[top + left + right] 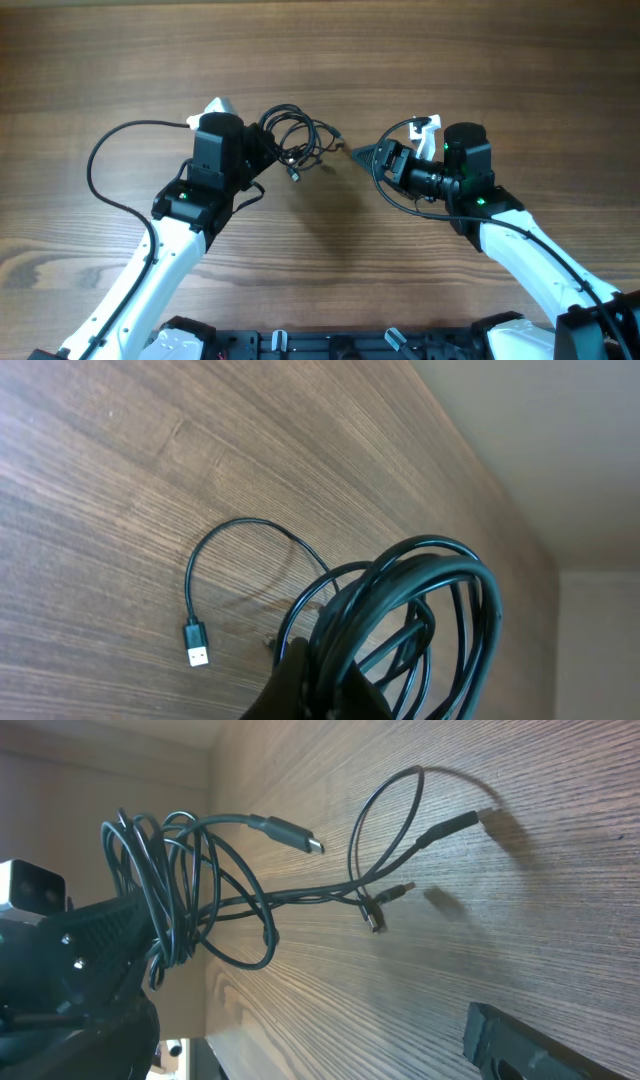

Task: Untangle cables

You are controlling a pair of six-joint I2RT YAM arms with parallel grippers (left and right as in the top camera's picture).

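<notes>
Next, the left gripper releases the cable bundle on the bare wood (303,186) between the robot's grippers, along with the USB plug that hangs from it.
The cables (290,135) are thin black cords looped into one tangled bundle at the table's middle. My left gripper (262,152) is shut on the bundle and holds it up a little. In the left wrist view its fingers (325,685) clamp the coil (420,610), and one strand trails to a USB plug (197,643) hanging over the wood. My right gripper (362,153) is open and empty, just right of the loose plug ends. In the right wrist view its open fingers show, apart from the cables (200,890), whose several plug ends (378,920) hang near the table.
The wooden table (320,50) stretches bare behind the bundle. Each arm carries its own thicker black wire, one looping at the left (100,160) and one by the right wrist (385,180).
</notes>
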